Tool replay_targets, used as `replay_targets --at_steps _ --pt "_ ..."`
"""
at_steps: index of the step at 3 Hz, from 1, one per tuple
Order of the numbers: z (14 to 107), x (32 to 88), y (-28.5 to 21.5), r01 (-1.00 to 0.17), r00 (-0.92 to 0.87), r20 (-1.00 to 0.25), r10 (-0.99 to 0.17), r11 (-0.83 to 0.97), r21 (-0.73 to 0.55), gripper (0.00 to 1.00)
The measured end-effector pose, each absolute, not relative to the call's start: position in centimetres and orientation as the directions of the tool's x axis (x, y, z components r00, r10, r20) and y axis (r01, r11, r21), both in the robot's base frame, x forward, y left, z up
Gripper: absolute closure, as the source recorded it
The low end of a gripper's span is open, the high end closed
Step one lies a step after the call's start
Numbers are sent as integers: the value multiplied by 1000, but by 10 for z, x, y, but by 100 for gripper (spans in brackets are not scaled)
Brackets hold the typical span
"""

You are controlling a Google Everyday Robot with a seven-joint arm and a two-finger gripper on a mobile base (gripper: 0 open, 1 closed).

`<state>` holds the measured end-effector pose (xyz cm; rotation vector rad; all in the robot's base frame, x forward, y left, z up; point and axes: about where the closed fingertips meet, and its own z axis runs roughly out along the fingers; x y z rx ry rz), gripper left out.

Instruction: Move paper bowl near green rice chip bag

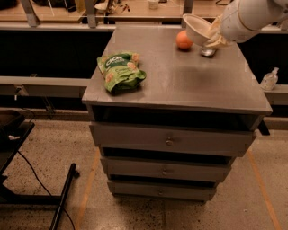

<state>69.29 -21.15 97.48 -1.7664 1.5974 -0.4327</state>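
Next, I release the paper bowl just behind the green rice chip bag (151, 50), on its side toward the orange fruit.
The off-white paper bowl (196, 28) hangs tilted in the air above the back right of the grey cabinet top (180, 76), its opening facing left. My gripper (215, 35) is shut on the bowl's right rim and holds it up beside the orange fruit (183, 40). The green rice chip bag (119, 70) lies on the left part of the cabinet top, well to the left of and nearer than the bowl.
A silver can (208, 52) lies on the top under my gripper. The cabinet has several drawers (169, 142) in front. A wooden bench (135, 13) runs behind. A clear bottle (269, 80) stands on a ledge at the right.
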Motion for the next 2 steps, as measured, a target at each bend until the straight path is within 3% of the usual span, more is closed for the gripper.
replay_targets --at_steps 2 --pt "961 738 -139 -756 289 -163 -943 -120 -643 100"
